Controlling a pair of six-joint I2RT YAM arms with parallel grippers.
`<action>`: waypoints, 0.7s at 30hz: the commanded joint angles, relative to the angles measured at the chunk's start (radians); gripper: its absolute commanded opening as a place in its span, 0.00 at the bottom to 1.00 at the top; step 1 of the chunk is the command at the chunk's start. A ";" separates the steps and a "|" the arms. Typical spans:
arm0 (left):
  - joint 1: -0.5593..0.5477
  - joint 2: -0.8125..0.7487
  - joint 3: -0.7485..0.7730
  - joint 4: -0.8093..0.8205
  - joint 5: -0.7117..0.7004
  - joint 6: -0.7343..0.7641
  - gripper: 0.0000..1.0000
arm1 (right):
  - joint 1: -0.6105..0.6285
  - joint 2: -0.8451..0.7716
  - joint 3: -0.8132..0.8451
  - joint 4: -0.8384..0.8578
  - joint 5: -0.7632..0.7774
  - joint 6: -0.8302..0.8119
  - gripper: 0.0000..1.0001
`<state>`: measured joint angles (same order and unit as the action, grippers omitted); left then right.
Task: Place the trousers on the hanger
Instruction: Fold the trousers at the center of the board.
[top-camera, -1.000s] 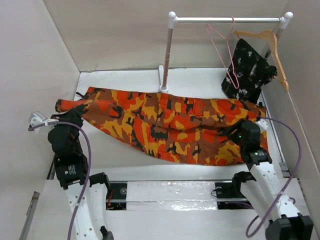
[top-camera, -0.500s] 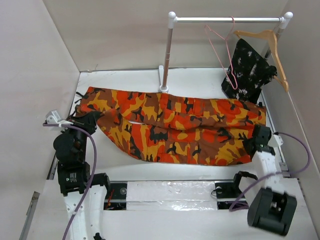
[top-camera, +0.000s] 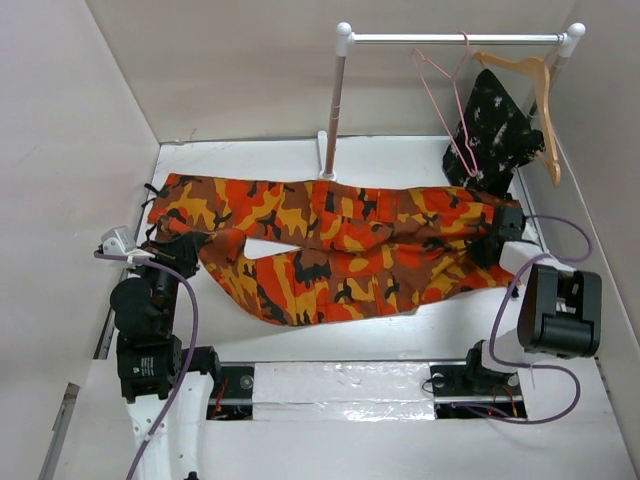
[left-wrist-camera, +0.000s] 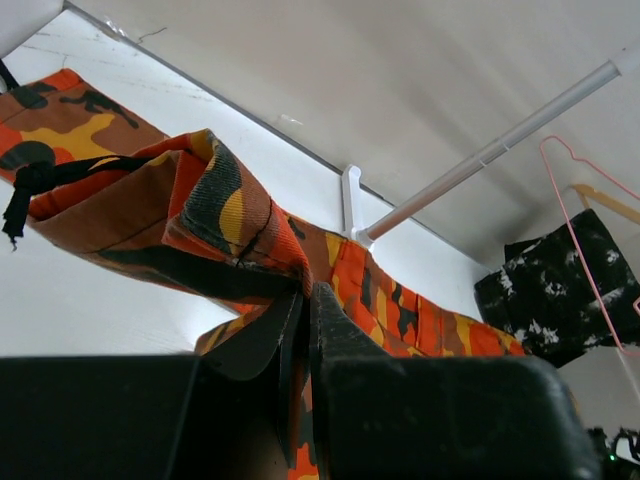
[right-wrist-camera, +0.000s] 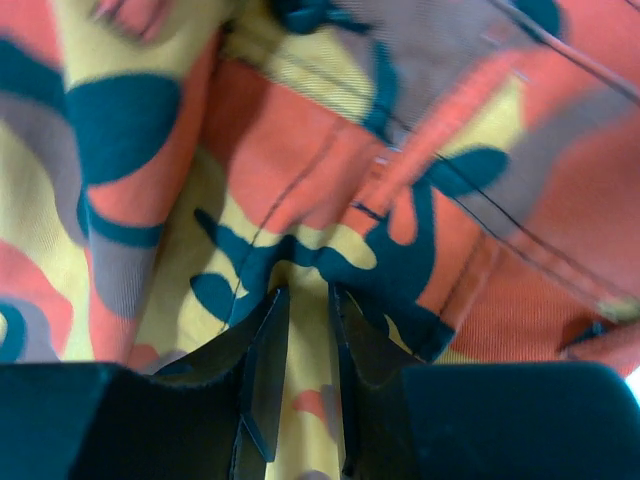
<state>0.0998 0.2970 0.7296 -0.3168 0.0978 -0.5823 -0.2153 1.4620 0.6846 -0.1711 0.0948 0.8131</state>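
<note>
The robot's right gripper is over the middle of the waist end, so it should grab the near waist corner (top-camera: 508, 281) and carry it outward with the leg end.
The camouflage trousers (top-camera: 340, 245) lie stretched across the table, partly folded lengthwise. My left gripper (top-camera: 187, 246) is shut on the leg end at the left; in the left wrist view (left-wrist-camera: 305, 292) the cloth (left-wrist-camera: 225, 210) rises in a fold out of the closed fingers. My right gripper (top-camera: 503, 226) is opening over the waist end at the right; in the right wrist view (right-wrist-camera: 308, 296) cloth (right-wrist-camera: 330, 190) fills the frame and shows between the parted fingers. The pink wire hanger (top-camera: 439, 104) hangs from the rail (top-camera: 455, 39) behind the waist end, apart from the trousers.
A wooden hanger (top-camera: 535, 85) and a black speckled garment (top-camera: 490, 130) hang at the rail's right end. The rail's post (top-camera: 334, 110) stands at the back middle, just behind the trousers. Walls close in on the left, right and back.
The right gripper has come down onto the waist end and pushed it back. The left gripper shifted right with the leg end. The trouser legs spread apart. The wooden hanger swung.
</note>
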 joint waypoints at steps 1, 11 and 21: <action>-0.003 0.002 0.017 0.028 0.022 0.019 0.00 | 0.092 0.080 0.078 -0.046 -0.066 -0.164 0.27; -0.014 0.007 -0.015 0.056 0.036 0.009 0.00 | -0.106 -0.348 -0.049 -0.134 -0.017 -0.141 0.68; -0.074 0.002 0.020 0.036 -0.023 0.015 0.00 | -0.229 -0.594 -0.267 -0.254 0.054 0.142 0.69</action>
<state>0.0456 0.2989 0.7116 -0.3202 0.0952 -0.5808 -0.4248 0.8303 0.4431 -0.3950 0.1379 0.8528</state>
